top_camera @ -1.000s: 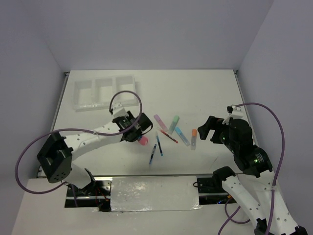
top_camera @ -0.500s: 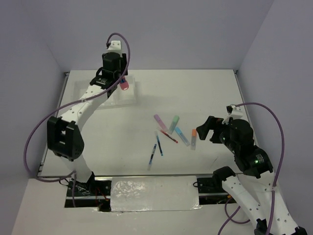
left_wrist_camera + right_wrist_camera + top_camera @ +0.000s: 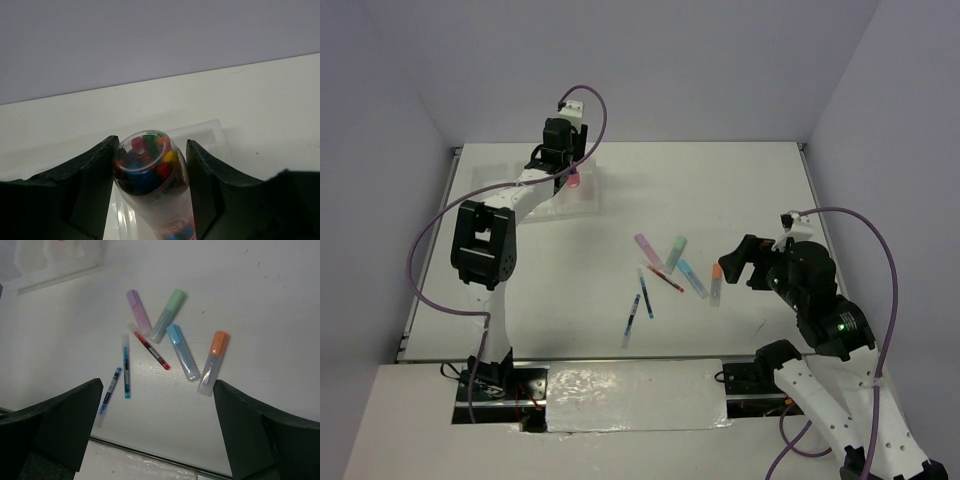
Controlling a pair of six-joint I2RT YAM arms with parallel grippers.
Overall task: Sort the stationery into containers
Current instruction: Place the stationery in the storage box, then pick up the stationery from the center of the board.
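Observation:
Next, my right gripper moves to the green highlighter and grips the lower end of its cap (image 3: 677,250) (image 3: 172,306), next to the highlighter's clear body.
My left gripper (image 3: 572,172) is shut on the stubby pink tube (image 3: 574,181), holding it tilted over the rightmost of the three joined white containers (image 3: 492,195) at the far left. In the left wrist view the tube (image 3: 150,175) shows coloured bits inside, between the two fingers (image 3: 95,175), with that container's rim (image 3: 216,131) below. On the table's middle lie lilac (image 3: 138,312), green (image 3: 168,315), blue (image 3: 182,352) and orange-capped (image 3: 213,362) highlighters, a red pen (image 3: 151,350) and two blue pens (image 3: 126,367). My right gripper (image 3: 735,262) hangs open just right of them, holding nothing.
The table's far edge meets the back wall just behind the containers. Grey walls close in both sides. A foil-covered strip (image 3: 635,395) lies along the near edge between the arm bases.
The left arm carried the pink tube from the table's middle to the far left, over the containers, and has settled over the rightmost one. The right arm has barely moved.

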